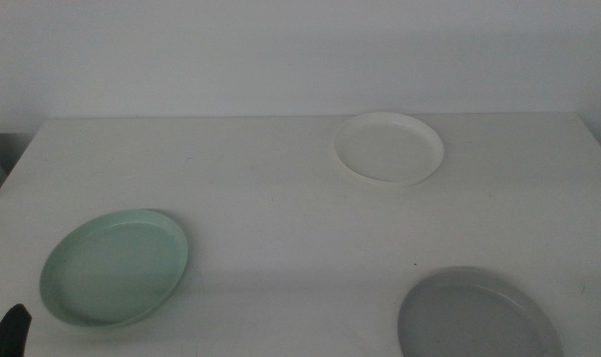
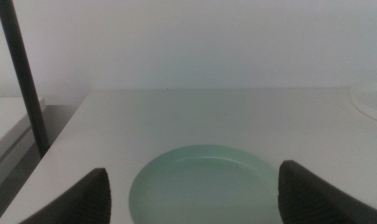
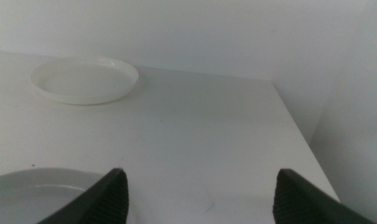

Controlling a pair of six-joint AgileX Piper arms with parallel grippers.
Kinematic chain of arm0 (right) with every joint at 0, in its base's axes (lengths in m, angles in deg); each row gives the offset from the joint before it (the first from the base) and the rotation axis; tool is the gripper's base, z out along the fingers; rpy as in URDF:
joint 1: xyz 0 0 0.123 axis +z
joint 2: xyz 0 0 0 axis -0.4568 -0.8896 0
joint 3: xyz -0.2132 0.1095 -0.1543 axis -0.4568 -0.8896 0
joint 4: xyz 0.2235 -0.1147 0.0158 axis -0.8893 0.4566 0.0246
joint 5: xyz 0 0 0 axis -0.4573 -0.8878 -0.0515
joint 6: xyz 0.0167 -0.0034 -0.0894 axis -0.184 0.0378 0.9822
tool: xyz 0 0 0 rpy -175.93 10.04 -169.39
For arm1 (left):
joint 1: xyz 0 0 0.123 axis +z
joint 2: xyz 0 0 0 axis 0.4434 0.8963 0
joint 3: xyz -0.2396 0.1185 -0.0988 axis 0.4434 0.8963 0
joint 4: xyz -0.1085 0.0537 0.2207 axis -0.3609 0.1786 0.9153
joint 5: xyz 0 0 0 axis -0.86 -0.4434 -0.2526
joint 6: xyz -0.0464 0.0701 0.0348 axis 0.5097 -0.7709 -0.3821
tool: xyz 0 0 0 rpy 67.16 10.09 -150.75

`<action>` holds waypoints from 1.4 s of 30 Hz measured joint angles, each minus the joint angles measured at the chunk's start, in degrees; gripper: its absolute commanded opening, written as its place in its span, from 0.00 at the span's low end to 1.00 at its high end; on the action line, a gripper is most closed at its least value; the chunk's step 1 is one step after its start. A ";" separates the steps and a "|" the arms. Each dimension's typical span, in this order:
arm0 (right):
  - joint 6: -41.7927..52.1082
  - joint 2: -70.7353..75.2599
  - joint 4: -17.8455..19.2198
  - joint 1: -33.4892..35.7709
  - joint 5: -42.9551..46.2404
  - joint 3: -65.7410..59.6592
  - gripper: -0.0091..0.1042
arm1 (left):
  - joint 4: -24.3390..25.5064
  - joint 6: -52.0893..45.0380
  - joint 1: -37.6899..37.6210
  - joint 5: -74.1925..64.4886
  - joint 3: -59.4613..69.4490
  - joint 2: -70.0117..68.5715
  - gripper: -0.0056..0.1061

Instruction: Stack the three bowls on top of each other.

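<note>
The robot's right gripper will close on the grey bowl's rim [image 1: 545, 320] [image 3: 134, 212], on the side that faces away from the green bowl.
The pale mint green bowl [image 1: 115, 266] lies at the front left of the white table, the white bowl [image 1: 389, 147] at the back right, the grey bowl [image 1: 478, 315] at the front right, cut by the picture's edge. All three lie apart and flat. My left gripper [image 2: 191, 202] is open and empty just in front of the green bowl [image 2: 204, 183]; a dark tip of it [image 1: 10, 330] shows at the bottom left of the middle view. My right gripper [image 3: 201, 199] is open and empty, with the grey bowl [image 3: 39, 190] beside one jaw and the white bowl [image 3: 84, 79] farther off.
The table [image 1: 281, 208] ends at a white wall behind. A dark pole [image 2: 23, 78] stands past the table's left edge. The table's right edge [image 3: 300, 137] drops off close to the right gripper. An edge of the white bowl [image 2: 372, 99] shows in the left wrist view.
</note>
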 measured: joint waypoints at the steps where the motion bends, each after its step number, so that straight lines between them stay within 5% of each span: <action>1: 0.00 0.00 0.00 0.00 -0.63 0.41 0.60 | 0.00 0.00 0.00 0.00 0.00 0.00 0.86; 18: 0.00 -19.96 -0.41 0.00 -5.36 22.25 0.60 | 0.04 0.00 0.00 0.00 0.00 0.00 0.86; 23: -0.54 -29.43 -3.92 0.00 -6.85 28.68 0.60 | 0.04 0.00 0.00 0.00 0.00 0.00 0.86; 34: -9.53 -48.39 -9.23 0.00 -30.67 44.82 0.60 | 0.04 0.00 0.00 0.00 0.00 0.00 0.86; 42: -10.75 -60.10 -9.28 1.51 -35.57 47.04 0.60 | 0.04 0.00 0.00 0.00 0.00 0.00 0.86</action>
